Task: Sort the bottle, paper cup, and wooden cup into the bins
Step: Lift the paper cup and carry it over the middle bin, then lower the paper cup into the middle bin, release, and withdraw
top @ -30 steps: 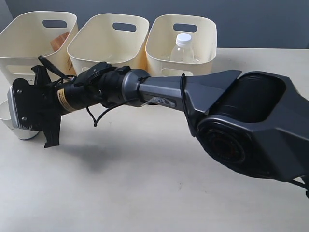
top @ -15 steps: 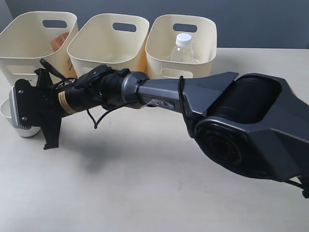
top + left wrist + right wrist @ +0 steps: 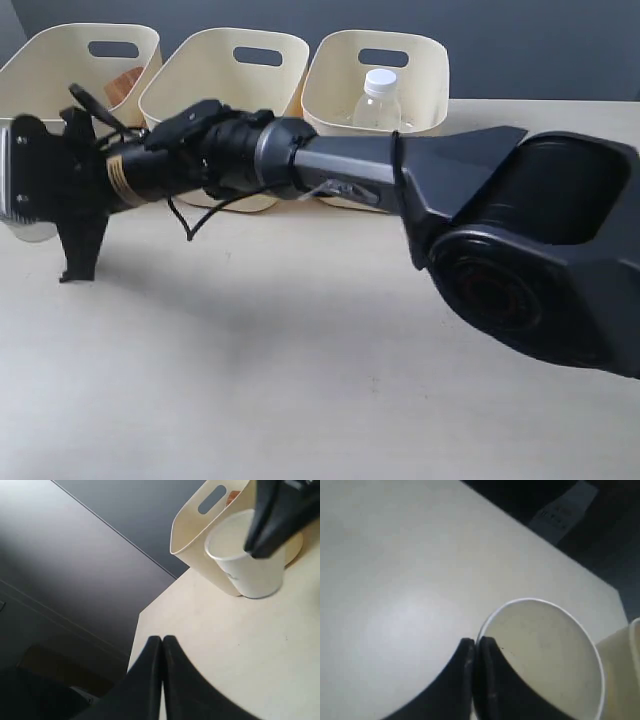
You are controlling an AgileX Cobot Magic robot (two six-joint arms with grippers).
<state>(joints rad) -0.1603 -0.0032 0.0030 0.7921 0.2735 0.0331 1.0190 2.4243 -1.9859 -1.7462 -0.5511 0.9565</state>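
I need to release the white paper cup with my right gripper inside the middle bin [image 3: 202, 116], on the side nearest the wooden cup.
My right gripper [image 3: 25, 190] reaches across to the far left and is shut on the rim of the white paper cup [image 3: 28, 232], one finger inside and one outside. The right wrist view shows the gripper [image 3: 476, 641] pinching the cup [image 3: 545, 645], whose inside is empty. From the left wrist view, the cup [image 3: 250, 565] hangs beside the left bin [image 3: 200, 525]. The left gripper [image 3: 161, 639] is shut on nothing, well above the table. The clear bottle [image 3: 378, 95] stands in the right bin [image 3: 335, 110]. A brown flat piece [image 3: 125, 85] shows inside the left bin [image 3: 60, 70].
The middle bin [image 3: 225, 75] stands between the other two along the back of the table [image 3: 300, 380]. The right arm's dark body [image 3: 520, 250] spans the table's right side. In the left wrist view the table edge [image 3: 145, 625] runs near the left gripper.
The right gripper has risen with the paper cup, lifting it off the table and carrying it up and slightly left, in front of the left bin.
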